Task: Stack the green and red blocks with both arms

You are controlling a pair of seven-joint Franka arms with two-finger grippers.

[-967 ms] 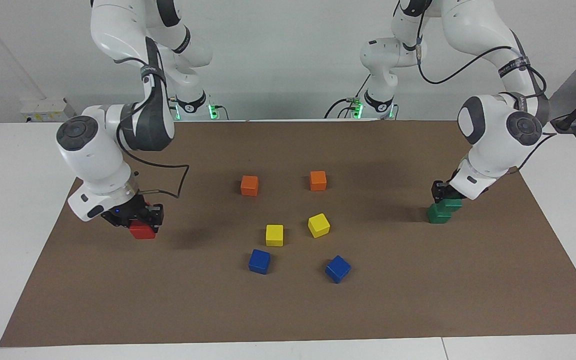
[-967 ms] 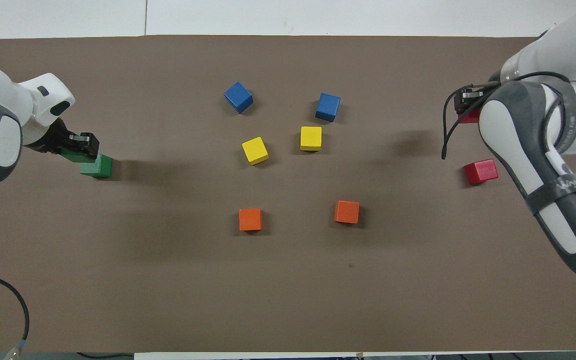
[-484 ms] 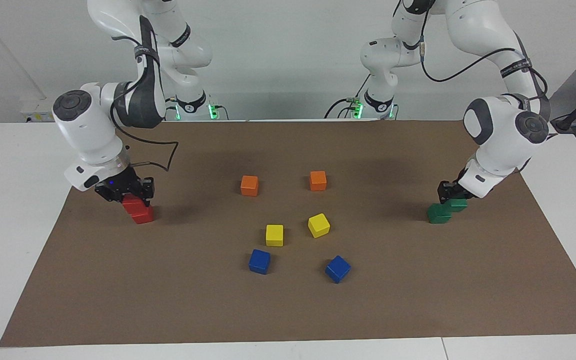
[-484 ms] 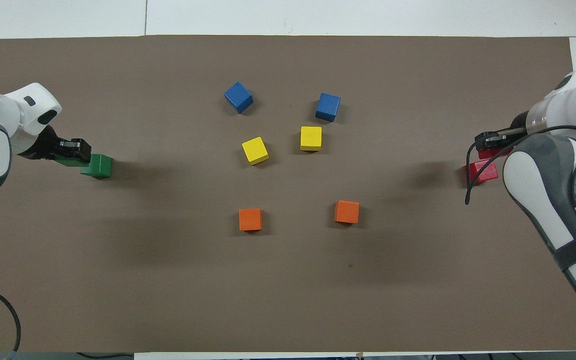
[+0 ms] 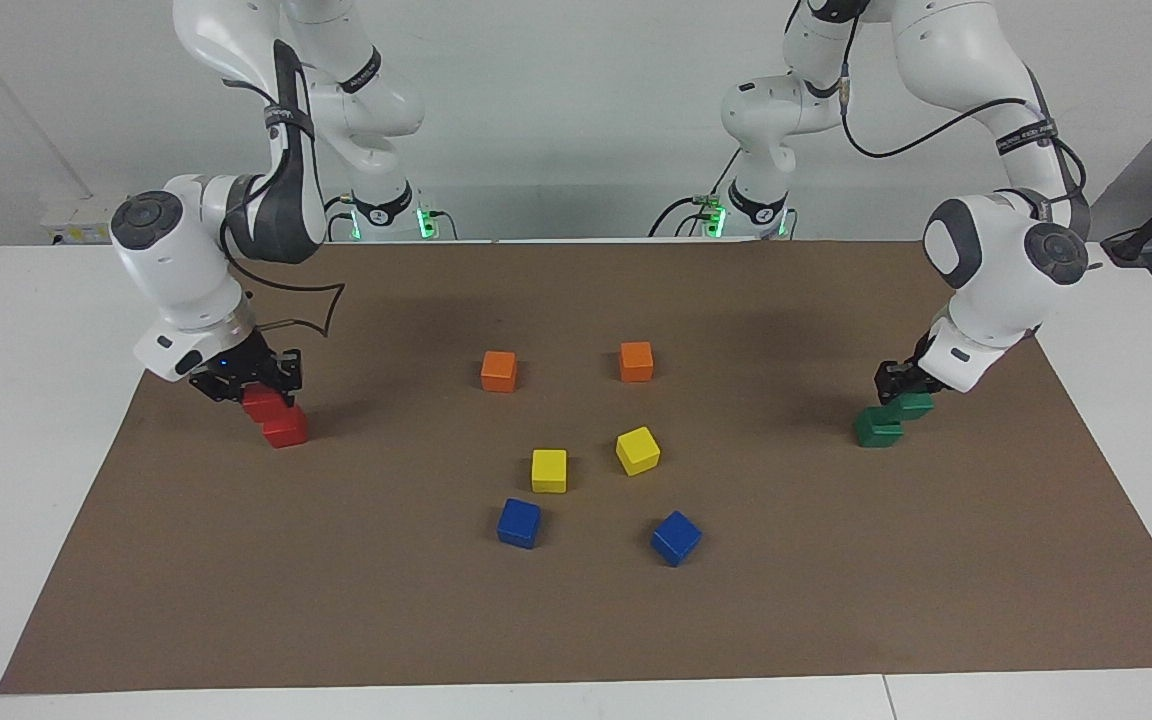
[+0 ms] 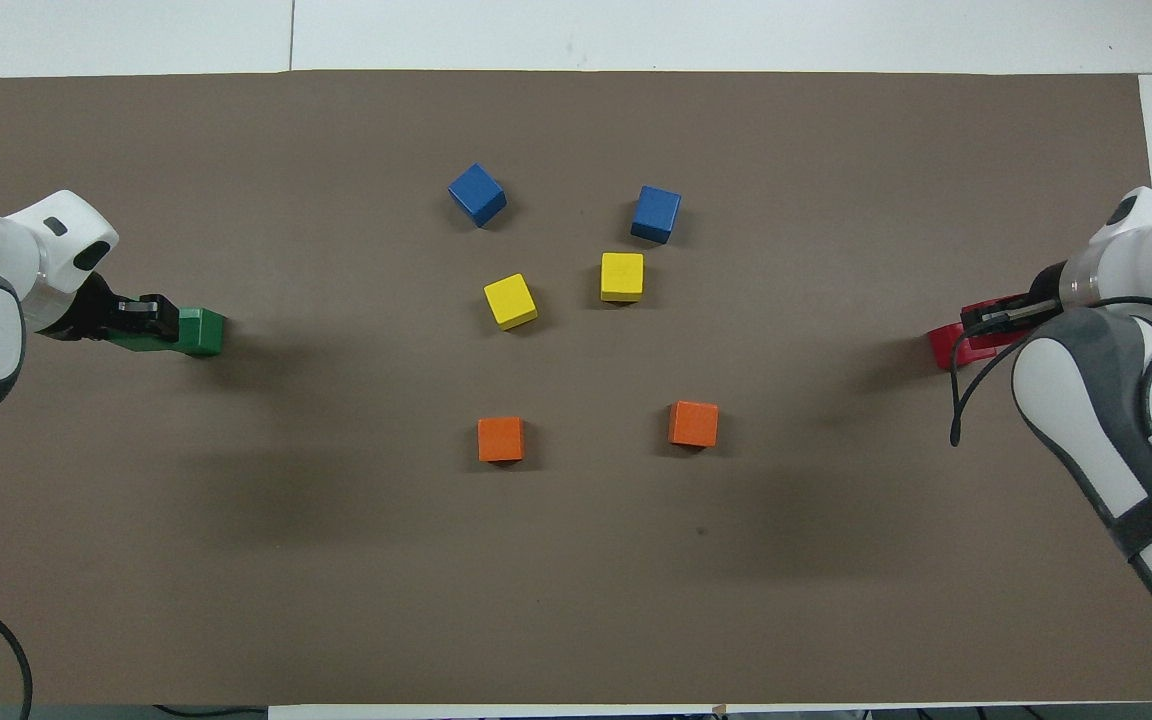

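My right gripper has its red block. It will let go of the block on top of the other red block (image 6: 982,338) resting on the brown mat.
My right gripper (image 5: 254,393) is shut on a red block (image 5: 258,403) and holds it low, partly over the second red block (image 5: 287,430), which rests on the brown mat at the right arm's end. In the overhead view the right gripper (image 6: 994,319) covers most of that pair (image 6: 941,350). My left gripper (image 5: 903,396) is shut on a green block (image 5: 913,407) and holds it low, partly over the second green block (image 5: 876,429) at the left arm's end. The overhead view shows the left gripper (image 6: 148,318) beside the resting green block (image 6: 203,333).
In the middle of the brown mat (image 5: 836,600) lie two orange cubes (image 5: 499,371) (image 5: 636,361), two yellow cubes (image 5: 549,470) (image 5: 638,450) and two blue cubes (image 5: 519,523) (image 5: 675,538). They stand apart from both arms.
My right gripper has carried its red block toward the robots and now holds it at the resting red block. My left gripper has shifted a little with its green block, staying at the resting green one.
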